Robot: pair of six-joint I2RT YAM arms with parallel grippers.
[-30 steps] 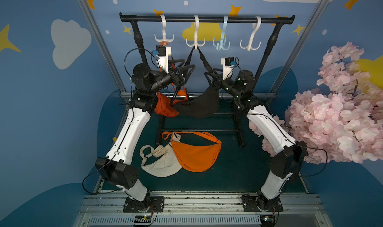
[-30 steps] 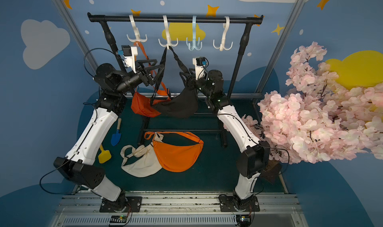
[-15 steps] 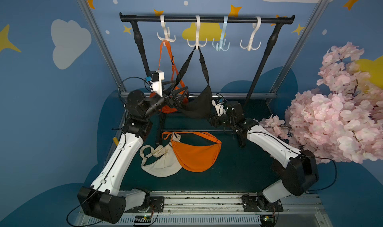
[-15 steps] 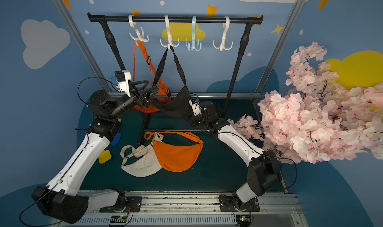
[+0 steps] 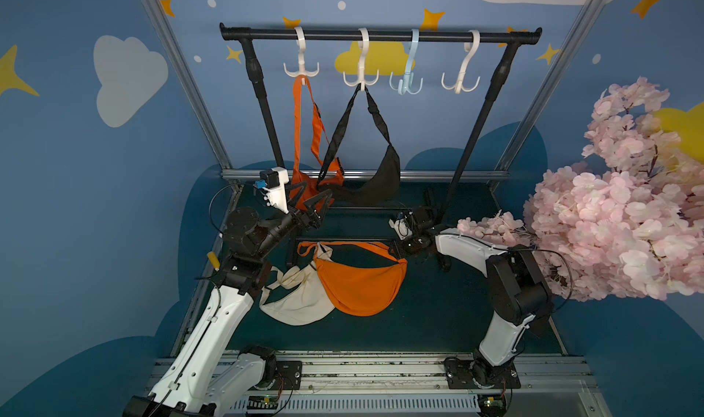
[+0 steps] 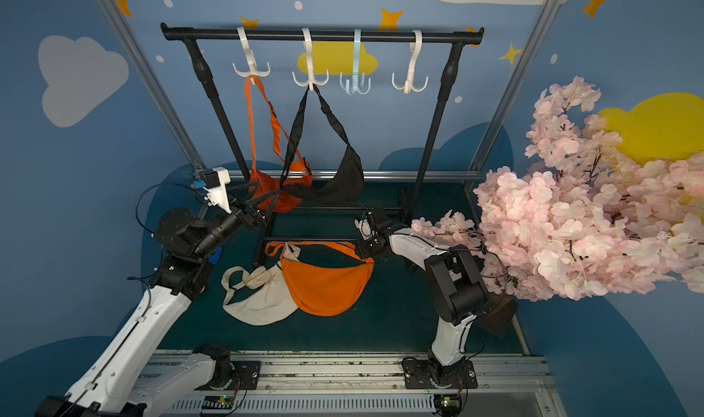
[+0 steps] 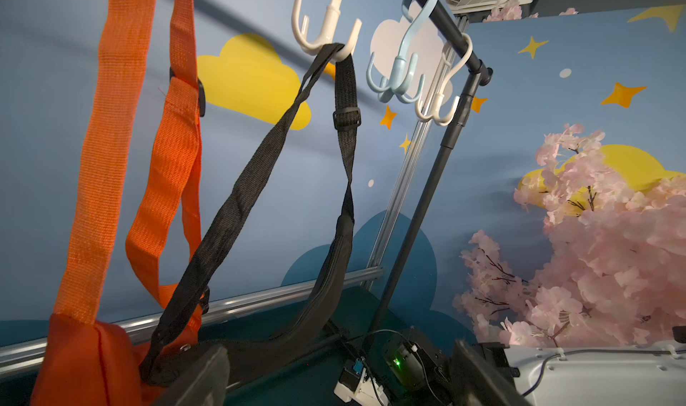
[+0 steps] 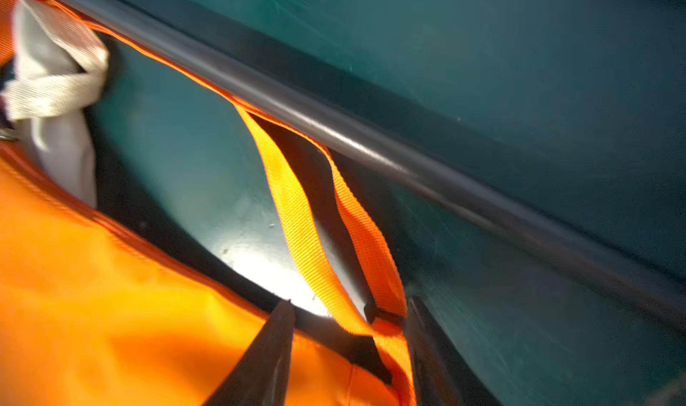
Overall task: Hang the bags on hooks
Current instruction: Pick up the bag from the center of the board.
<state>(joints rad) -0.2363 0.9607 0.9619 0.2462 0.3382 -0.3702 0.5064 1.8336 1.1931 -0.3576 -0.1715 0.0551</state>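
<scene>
The bands of the orange strap meet between the open fingers of my right gripper, so next I should close it and pinch both bands together (image 8: 386, 329) before I lift.
An orange bag (image 5: 360, 281) (image 6: 327, 285) lies on the green floor in both top views. Its strap runs along the rack's floor bar. My right gripper (image 5: 396, 249) (image 8: 349, 304) is down at the bag's right end. Its jaws stand apart astride the orange strap (image 8: 315, 244), which sits close to one finger and is not pinched. My left gripper (image 5: 318, 190) (image 7: 341, 367) is open and empty, just below a hanging orange bag. A black bag's strap sits on the second white hook (image 5: 361, 79) (image 7: 326, 40). The blue hook (image 5: 407, 83) and the far white hook (image 5: 461, 83) are bare.
A second orange bag (image 5: 304, 190) hangs from the first hook (image 5: 301, 70). A cream bag (image 5: 297, 300) lies partly under the orange one on the floor. The black rack's floor bar (image 8: 408, 163) passes right beside my right gripper. A pink blossom tree (image 5: 617, 220) crowds the right side.
Both arms dropped from the rack, leaving the black bag hanging on the second hook. My right gripper came down to the floor bag's strap and narrowed. My left gripper lowered and widened slightly.
</scene>
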